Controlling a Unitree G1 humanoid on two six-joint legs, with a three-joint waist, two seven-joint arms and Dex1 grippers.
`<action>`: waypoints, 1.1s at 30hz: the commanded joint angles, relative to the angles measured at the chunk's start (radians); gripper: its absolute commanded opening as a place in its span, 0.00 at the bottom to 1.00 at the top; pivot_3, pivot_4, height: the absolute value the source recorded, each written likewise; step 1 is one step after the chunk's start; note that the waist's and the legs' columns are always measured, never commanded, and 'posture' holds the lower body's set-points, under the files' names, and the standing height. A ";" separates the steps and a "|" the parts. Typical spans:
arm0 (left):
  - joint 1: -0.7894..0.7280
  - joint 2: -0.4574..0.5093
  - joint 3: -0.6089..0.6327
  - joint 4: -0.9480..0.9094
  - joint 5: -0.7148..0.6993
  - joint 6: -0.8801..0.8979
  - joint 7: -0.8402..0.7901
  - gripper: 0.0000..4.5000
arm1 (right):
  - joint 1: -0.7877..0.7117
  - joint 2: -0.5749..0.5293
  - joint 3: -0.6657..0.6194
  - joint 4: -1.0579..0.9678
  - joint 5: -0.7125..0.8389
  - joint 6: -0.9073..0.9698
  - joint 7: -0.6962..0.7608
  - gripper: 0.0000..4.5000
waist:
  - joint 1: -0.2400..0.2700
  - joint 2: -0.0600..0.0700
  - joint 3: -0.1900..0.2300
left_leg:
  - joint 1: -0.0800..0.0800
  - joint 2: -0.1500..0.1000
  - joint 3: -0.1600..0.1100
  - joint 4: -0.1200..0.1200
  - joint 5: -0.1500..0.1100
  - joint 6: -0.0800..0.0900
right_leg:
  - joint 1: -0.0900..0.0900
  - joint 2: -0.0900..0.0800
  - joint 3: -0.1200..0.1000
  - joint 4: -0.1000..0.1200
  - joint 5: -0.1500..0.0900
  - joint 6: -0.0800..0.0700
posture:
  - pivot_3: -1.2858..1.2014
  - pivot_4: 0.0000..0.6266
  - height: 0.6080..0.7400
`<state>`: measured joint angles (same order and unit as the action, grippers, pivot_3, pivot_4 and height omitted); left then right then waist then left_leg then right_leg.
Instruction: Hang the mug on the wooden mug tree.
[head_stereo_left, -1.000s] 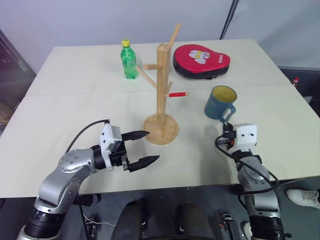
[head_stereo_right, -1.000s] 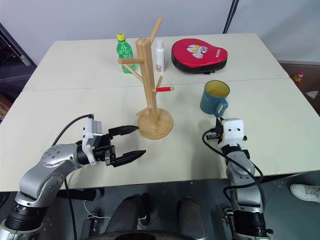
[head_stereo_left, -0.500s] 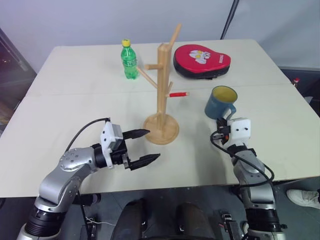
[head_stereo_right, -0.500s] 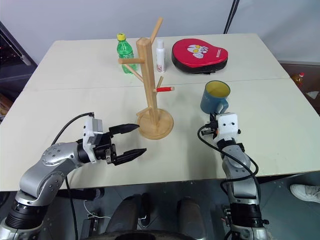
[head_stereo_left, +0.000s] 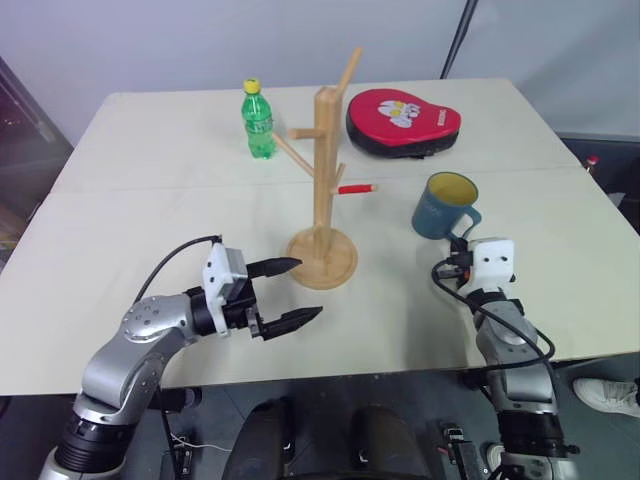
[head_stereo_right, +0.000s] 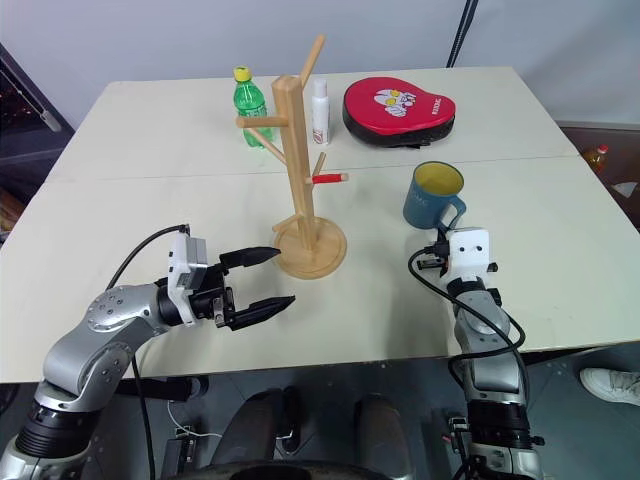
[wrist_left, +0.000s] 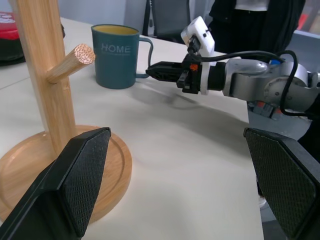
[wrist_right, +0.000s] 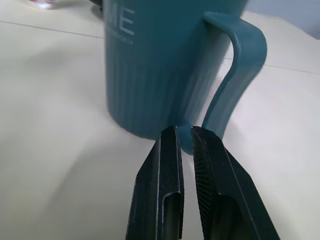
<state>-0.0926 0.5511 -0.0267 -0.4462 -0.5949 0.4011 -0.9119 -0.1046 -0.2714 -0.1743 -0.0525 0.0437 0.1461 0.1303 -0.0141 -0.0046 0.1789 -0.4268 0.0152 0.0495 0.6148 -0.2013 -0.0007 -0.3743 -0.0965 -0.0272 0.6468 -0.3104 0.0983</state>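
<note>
My right gripper needs to open its shut fingers, which touch only the foot of the mug's handle, and grab the handle's outer bar (wrist_right: 234, 92) before it lifts the mug.
The teal-blue mug (head_stereo_left: 440, 205) with a yellow inside stands upright on the table, right of the wooden mug tree (head_stereo_left: 325, 190). Its handle (wrist_right: 235, 75) faces my right gripper (wrist_right: 184, 131). That gripper lies level just above the table with its black fingers (wrist_left: 162, 71) nearly shut. The tips touch the foot of the handle, where it joins the mug wall, with part of it between them. My left gripper (head_stereo_left: 308, 288) hangs open just left of and nearer than the tree's round base (wrist_left: 60, 175), holding nothing. A red-tipped peg (head_stereo_left: 356, 188) points toward the mug.
Behind the tree stand a green bottle (head_stereo_left: 258, 120) and a small white bottle (head_stereo_right: 320, 110). A red padded mitt (head_stereo_left: 402, 122) lies at the back right. The table's front edge (head_stereo_left: 400, 365) runs close under both arms. A person in dark clothes (wrist_left: 255, 20) stands at the near right of the table.
My right gripper has shifted slightly right and forward along the mug's near side, and the mug's handle now points more to the right. The left arm has stayed put.
</note>
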 joint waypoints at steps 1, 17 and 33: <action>-0.001 -0.004 -0.005 -0.009 0.009 -0.028 -0.006 1.00 | -0.017 -0.016 -0.025 -0.012 -0.004 -0.030 -0.012 0.10 | 0.000 0.000 0.000 | 0.000 0.000 0.000 0.000 0.000 0.000 | 0.000 0.000 0.000 0.000 0.000 0.000 | 0.52 0.24 1.00; 0.019 -0.009 -0.002 -0.003 0.020 -0.049 -0.015 1.00 | 0.052 -0.023 -0.047 -0.081 0.021 -0.011 -0.022 0.81 | 0.000 0.000 0.000 | 0.000 0.000 0.000 0.000 0.000 0.000 | 0.000 0.000 0.000 0.001 0.000 0.000 | 0.52 0.24 1.00; -0.017 -0.015 0.009 -0.032 0.004 -0.036 0.004 1.00 | -0.071 -0.003 -0.067 0.021 0.012 0.010 -0.130 0.81 | 0.000 0.000 0.000 | 0.000 0.000 0.000 0.000 0.000 0.000 | 0.000 0.000 0.000 0.001 0.000 0.000 | 0.52 0.24 1.00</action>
<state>-0.0960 0.5389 -0.0254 -0.4360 -0.5783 0.3752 -0.9114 -0.1579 -0.2746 -0.2187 -0.0195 0.0601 0.1667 0.0156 -0.0145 -0.0046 0.1789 -0.4265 0.0153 0.0495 0.6153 -0.2012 -0.0006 -0.3742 -0.0961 -0.0272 0.6479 -0.3103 0.0988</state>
